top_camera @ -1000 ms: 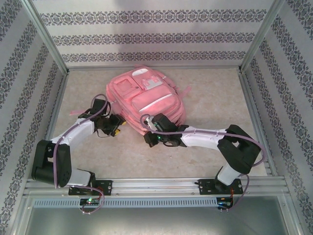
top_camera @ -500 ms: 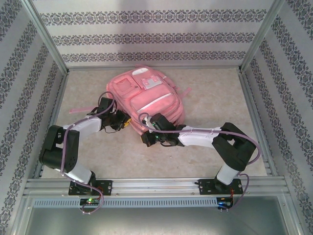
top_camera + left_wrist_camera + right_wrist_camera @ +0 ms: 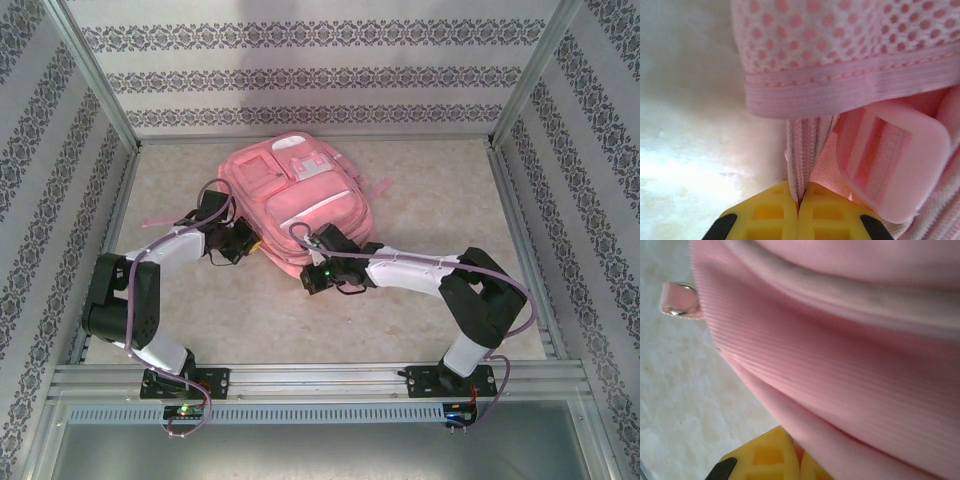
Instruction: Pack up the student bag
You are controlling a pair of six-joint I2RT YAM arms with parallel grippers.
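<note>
The narrow zipper strip beside the buckle is all my left gripper pinches, so it should open and take a fold of the bag's side fabric point(image 3: 261, 228).
The student bag point(image 3: 300, 190), a large pink backpack, lies front side up at the back middle of the table. My left gripper point(image 3: 256, 243) is at its lower left corner. In the left wrist view its yellow fingers point(image 3: 770, 210) are shut on a narrow pink zipper strip point(image 3: 802, 145), beside a pink plastic buckle point(image 3: 890, 160) and under a dotted mesh shoulder pad point(image 3: 840, 40). My right gripper point(image 3: 322, 246) is at the bag's near edge. Its yellow fingers point(image 3: 775, 455) are shut on a fold of the bag's ribbed pink fabric point(image 3: 850, 380).
A loose pink strap end point(image 3: 160, 222) trails on the table left of the bag, and another point(image 3: 380, 185) sticks out on its right. A small pink tab with a metal ring point(image 3: 679, 301) hangs off the bag. Metal frame posts and patterned walls enclose the table.
My left gripper moved right to the bag's corner and closed on the zipper strip. My right gripper stayed shut and shifted slightly right and toward the bag.
</note>
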